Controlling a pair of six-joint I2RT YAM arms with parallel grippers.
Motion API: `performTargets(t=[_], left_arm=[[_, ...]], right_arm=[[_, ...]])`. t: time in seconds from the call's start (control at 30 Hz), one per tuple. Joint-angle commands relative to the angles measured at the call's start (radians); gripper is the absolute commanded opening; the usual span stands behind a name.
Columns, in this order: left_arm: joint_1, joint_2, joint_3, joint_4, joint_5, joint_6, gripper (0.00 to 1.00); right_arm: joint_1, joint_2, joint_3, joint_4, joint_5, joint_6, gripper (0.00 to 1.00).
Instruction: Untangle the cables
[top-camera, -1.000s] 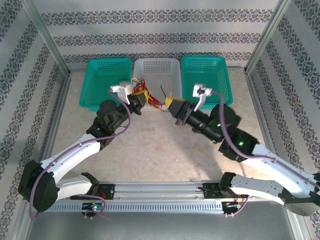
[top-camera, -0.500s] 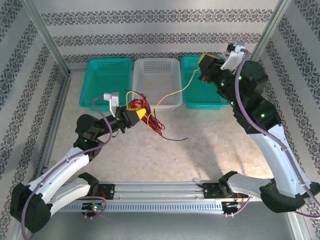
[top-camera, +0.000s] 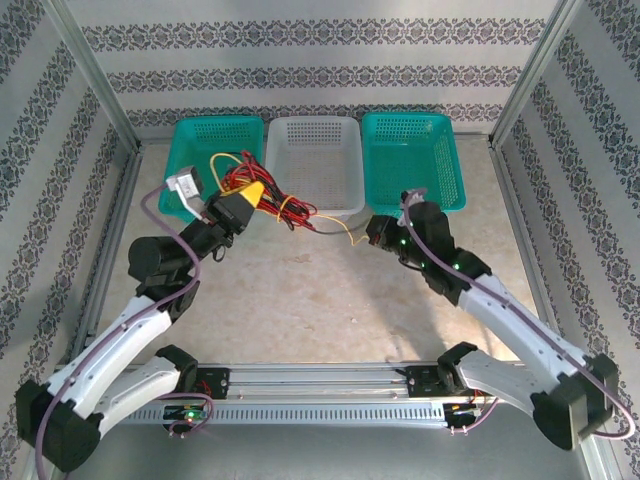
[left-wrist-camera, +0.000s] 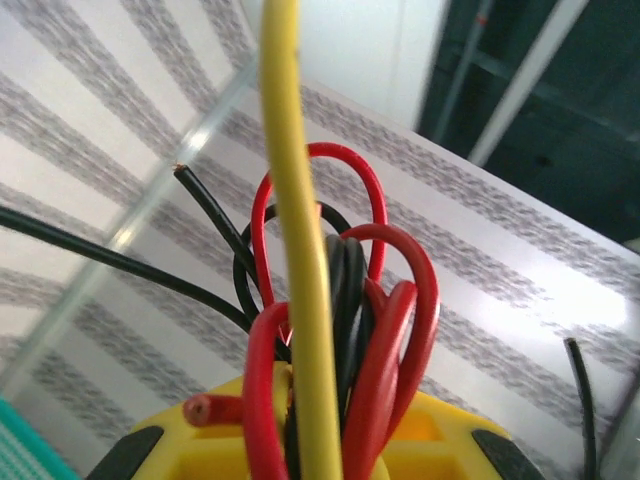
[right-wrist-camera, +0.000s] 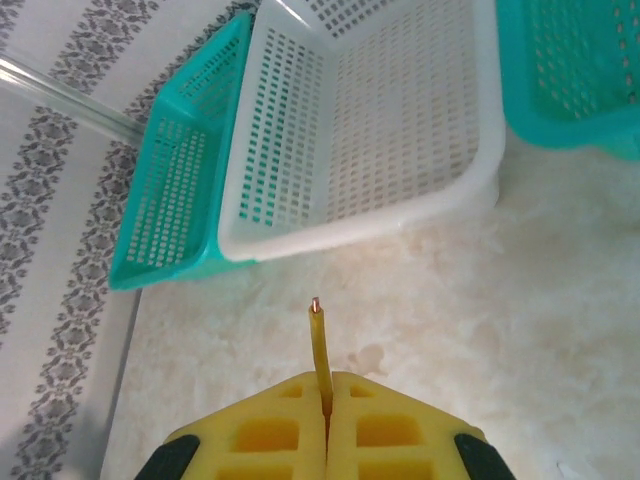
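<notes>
Next, I let go of the bunch of cables with my left gripper on the bare table (top-camera: 294, 267) just in front of the white basket.
The cables (top-camera: 268, 198) form a tangled bunch of red, black and yellow wires, held up in front of the baskets. My left gripper (top-camera: 238, 207) is shut on that bunch. In the left wrist view, red loops (left-wrist-camera: 385, 330), black strands and one yellow wire (left-wrist-camera: 300, 300) rise from between the yellow fingers (left-wrist-camera: 455, 450). One yellow cable (top-camera: 349, 236) trails right to my right gripper (top-camera: 371, 233), low over the table. In the right wrist view the right gripper (right-wrist-camera: 327, 405) is shut on this yellow cable (right-wrist-camera: 319, 345), and its bare copper tip pokes out ahead.
Three baskets stand in a row at the back: a teal one (top-camera: 215, 160) on the left, a white one (top-camera: 312, 160) in the middle and a teal one (top-camera: 412, 160) on the right. The white basket (right-wrist-camera: 380, 130) lies just ahead of the right gripper. Metal frame posts edge the table.
The right arm has swung down from high at the back right to low near the table's middle, still holding the yellow cable. The left arm has pulled the bunch back and left.
</notes>
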Motion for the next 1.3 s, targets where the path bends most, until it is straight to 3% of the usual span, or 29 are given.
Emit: performTargets(t=[0.0,0.13,0.27,0.47,0.63,0.97,1.07,1.17,1.27], left_arm=[[0.011,-0.081,-0.031,-0.125,-0.265,0.182,0.0],[0.01,-0.14,-0.063,-0.266,-0.425,0.253,0.0],[0.011,-0.173,-0.049,-0.469,-0.577,0.289,0.0],[0.011,-0.155,-0.013,-0.672,-0.614,0.371,0.0],[0.012,-0.112,-0.003,-0.841,-0.571,0.42,0.0],[0.011,-0.133,-0.136,-0.884,-0.459,0.298,0.0],[0.011,-0.118,-0.168,-0.851,-0.38,0.245,0.0],[0.004,-0.073,-0.21,-0.772,-0.279,0.157,0.0],[-0.032,-0.016,-0.235,-0.696,-0.248,0.094,0.0]], right_arm=[[0.035,-0.118,-0.088,0.015,0.051,0.051,0.0],[0.061,-0.258,-0.113,-0.166,0.102,0.017,0.0],[0.022,-0.387,-0.048,-0.328,0.161,-0.038,0.0],[-0.023,-0.368,0.116,-0.325,0.067,-0.07,0.0],[0.004,-0.305,0.345,-0.377,0.103,-0.153,0.0],[-0.014,-0.189,0.796,-0.641,0.511,-0.388,0.0],[-0.013,-0.174,0.852,-0.66,0.583,-0.419,0.0],[-0.014,-0.173,0.85,-0.65,0.574,-0.421,0.0],[-0.013,-0.172,0.804,-0.647,0.551,-0.395,0.0]])
